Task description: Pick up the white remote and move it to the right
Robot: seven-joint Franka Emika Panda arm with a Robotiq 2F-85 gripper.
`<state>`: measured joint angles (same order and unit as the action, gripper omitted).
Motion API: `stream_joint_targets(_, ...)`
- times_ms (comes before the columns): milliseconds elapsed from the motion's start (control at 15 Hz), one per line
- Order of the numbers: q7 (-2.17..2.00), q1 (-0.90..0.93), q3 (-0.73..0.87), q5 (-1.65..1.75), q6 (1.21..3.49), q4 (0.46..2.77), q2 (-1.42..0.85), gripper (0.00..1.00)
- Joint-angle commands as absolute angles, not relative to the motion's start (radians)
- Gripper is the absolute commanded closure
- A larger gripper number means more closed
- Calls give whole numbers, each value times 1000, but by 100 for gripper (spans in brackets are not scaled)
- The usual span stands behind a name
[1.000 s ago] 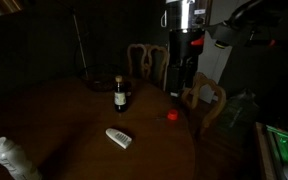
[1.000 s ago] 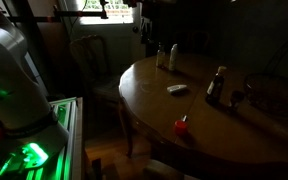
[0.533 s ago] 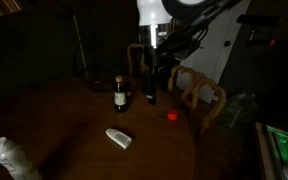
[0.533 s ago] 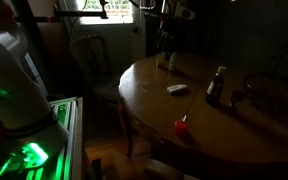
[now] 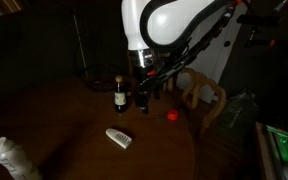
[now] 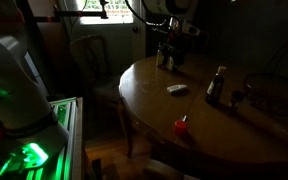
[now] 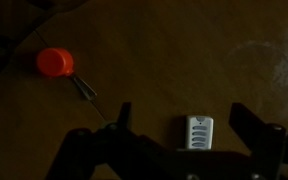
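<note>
The fingers of my gripper will close on the white remote's end (image 5: 113,133) (image 7: 199,145) nearest the brown bottle, across the narrow sides by the last grey button.
The white remote (image 5: 119,137) lies flat on the dark round wooden table (image 5: 74,115); it also shows in an exterior view (image 6: 176,89) and in the wrist view (image 7: 199,132), with grey button rows. My gripper (image 5: 146,100) hangs above the table, behind and to the right of the remote in that view, near the brown bottle. It also shows in an exterior view (image 6: 168,58). In the wrist view the fingers (image 7: 182,120) are spread wide with the remote between them far below. The gripper is open and empty.
A brown bottle (image 5: 120,97) stands mid-table, also in an exterior view (image 6: 216,84). A small red object (image 5: 172,115) lies near the table edge, seen too in the wrist view (image 7: 55,63). A pale bottle (image 5: 11,160) stands in the foreground. Wooden chairs (image 5: 202,97) surround the table.
The arm has swung from high at the right down and leftward over the table, towards the brown bottle and remote. The remote has not moved.
</note>
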<state>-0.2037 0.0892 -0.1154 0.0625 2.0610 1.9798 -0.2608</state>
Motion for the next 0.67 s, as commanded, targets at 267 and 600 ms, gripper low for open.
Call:
stream_joint_targets(267,-200,105,-99,58,2059,1972,-260,0)
stream_joint_targets(600,-208,117,-108,59,2068,1977,-270,0)
